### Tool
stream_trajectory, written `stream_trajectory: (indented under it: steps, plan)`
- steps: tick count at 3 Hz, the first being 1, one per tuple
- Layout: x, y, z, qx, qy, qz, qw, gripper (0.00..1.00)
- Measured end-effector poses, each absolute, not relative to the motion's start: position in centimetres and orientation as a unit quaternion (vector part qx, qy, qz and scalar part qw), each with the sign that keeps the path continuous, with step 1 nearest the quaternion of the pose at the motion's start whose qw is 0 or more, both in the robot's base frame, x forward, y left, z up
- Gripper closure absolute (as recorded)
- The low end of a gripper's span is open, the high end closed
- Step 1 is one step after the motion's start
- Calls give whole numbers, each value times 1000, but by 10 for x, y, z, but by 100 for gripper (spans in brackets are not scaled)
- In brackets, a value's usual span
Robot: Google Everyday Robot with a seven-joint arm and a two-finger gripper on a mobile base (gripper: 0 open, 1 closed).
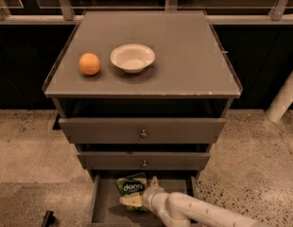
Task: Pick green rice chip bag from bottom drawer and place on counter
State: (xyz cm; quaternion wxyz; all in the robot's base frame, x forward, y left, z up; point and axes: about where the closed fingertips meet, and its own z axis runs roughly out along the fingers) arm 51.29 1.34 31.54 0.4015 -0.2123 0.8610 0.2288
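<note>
Next, I close my gripper on the near end (135, 206) of the green rice chip bag, which is the end toward the front of the bottom drawer.
The green rice chip bag (131, 188) lies in the open bottom drawer (105, 203), near its back and middle, with its dark round patch and white letters facing up. My gripper (145, 194) reaches into the drawer from the lower right on a pale arm. It sits right against the bag's right side and covers part of it. The counter (184, 56) is the flat grey cabinet top above.
An orange ball (89, 63) and a white bowl (132, 57) sit on the left half of the counter. Two knobbed drawers (143, 133) stand shut above the bottom drawer. A white post (283, 98) stands at the right. A railing runs behind the cabinet.
</note>
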Motion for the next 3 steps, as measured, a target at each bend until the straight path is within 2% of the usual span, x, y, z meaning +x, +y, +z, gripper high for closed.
stream_trajectory:
  steps: [2,3]
  plan:
    - [518,25,285,-188,873,230,388,0]
    - [526,51,244,-174,879,231,380,0]
